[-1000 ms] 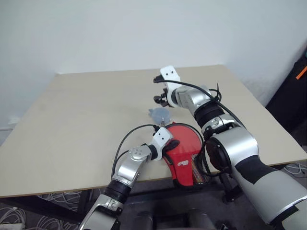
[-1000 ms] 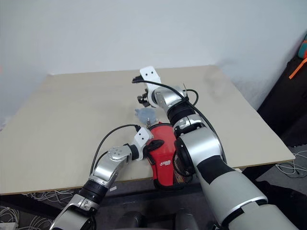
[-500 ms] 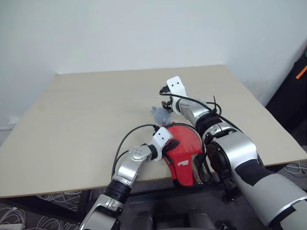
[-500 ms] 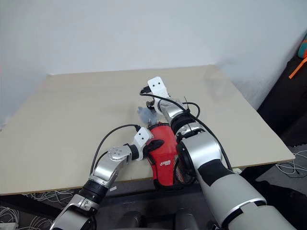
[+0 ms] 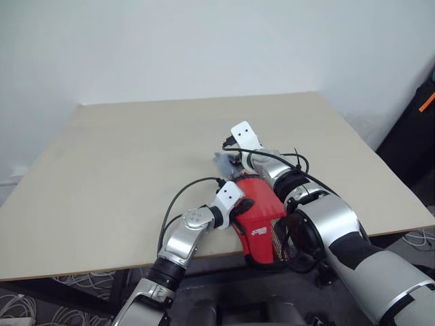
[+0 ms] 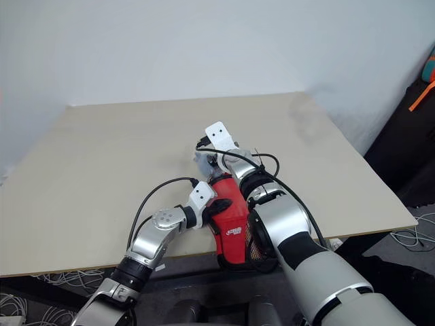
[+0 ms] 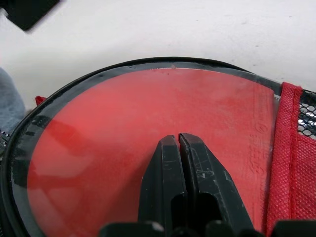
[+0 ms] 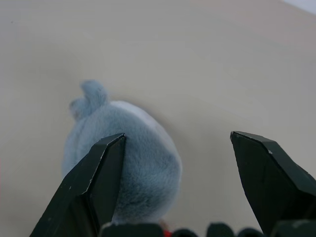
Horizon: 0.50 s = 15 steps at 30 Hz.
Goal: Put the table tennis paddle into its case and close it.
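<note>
The zipper's blue-grey lump sits behind a finger of the robot's open right gripper, so the gripper needs to center on the lump, grip it and pull along the case's rim (image 7: 168, 60).
The case (image 5: 262, 219) lies at the table's front edge, red with a white logo and black mesh, partly hanging over the edge. Through its clear plastic the paddle (image 7: 123, 133) shows as a round red blade with a black rim; the handle is hidden. My left gripper (image 7: 178, 137) is shut, its tips resting on that clear plastic. Just beyond the case, my right gripper (image 8: 177, 134) is open and low over the table. Its fingers (image 8: 98, 182) reach beside a small blue-grey fluffy lump (image 8: 138, 168) without closing on it.
The blue-grey lump (image 5: 223, 161) sits on the beige table (image 5: 122, 170) just beyond the case. Black cables loop off both wrists, the left one over the bare table left of the case. The front table edge runs right under the case. A dark object with an orange strap (image 5: 425, 102) stands at the far right.
My right gripper has come down from above the table and now sits low at the blue-grey lump, still open. The left gripper and the case have stayed where they were.
</note>
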### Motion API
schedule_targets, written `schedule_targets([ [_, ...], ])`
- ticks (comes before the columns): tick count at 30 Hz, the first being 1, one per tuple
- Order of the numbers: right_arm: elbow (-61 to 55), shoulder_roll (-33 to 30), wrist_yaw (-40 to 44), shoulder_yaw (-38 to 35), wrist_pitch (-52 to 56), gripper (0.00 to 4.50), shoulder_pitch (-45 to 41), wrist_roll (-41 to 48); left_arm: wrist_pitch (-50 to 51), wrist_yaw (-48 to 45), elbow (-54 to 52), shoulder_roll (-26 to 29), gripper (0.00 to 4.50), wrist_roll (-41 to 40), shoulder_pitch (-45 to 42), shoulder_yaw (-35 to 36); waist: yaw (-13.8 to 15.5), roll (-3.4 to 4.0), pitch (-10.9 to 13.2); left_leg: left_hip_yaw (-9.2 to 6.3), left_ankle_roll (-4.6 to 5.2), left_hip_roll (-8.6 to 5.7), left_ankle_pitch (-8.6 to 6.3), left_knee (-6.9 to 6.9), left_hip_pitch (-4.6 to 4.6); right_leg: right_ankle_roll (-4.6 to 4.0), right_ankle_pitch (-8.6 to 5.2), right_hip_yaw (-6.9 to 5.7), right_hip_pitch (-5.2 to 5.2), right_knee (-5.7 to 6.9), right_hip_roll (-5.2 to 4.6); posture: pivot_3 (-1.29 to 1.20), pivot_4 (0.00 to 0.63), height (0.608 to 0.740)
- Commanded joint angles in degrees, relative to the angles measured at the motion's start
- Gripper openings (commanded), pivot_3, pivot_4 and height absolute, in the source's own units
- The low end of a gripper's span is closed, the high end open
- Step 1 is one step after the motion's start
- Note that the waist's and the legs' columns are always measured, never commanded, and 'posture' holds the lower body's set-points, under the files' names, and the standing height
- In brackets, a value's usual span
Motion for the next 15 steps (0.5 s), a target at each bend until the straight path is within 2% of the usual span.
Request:
schedule_targets([
  [1, -1.49, 0.35, 1.63, 0.61, -0.10, 3.67, -0.37, -0.70, 1.60, -0.28, 0.76, -0.05, 0.00, 1.04, 1.19, -1.49, 0.00, 0.00, 0.00, 0.00, 0.00, 0.00, 0.00, 0.00, 0.00, 0.00, 0.00, 0.00, 0.00, 0.00, 0.00, 0.00, 0.000, 0.740],
  [10, -1.98, -1.03, 13.08, 6.61, 0.73, 3.67, 0.02, -4.92, 1.51, -0.20, 1.30, -0.54, 0.00, 1.04, 1.05, -1.57, 0.04, 0.00, 0.00, -0.01, 0.00, 0.00, 0.00, 0.00, 0.01, 0.01, 0.00, -0.01, 0.02, 0.00, 0.00, 0.00, 0.000, 0.740],
  [15, -2.37, -1.67, 16.46, 8.80, 0.79, 3.67, 0.21, -6.39, 1.33, -0.15, 1.56, -0.76, 0.00, 1.09, 0.97, -1.51, 0.05, 0.00, 0.00, -0.01, 0.00, -0.01, 0.00, 0.00, 0.02, 0.01, -0.01, -0.02, 0.02, 0.00, 0.00, 0.00, 0.000, 0.740],
])
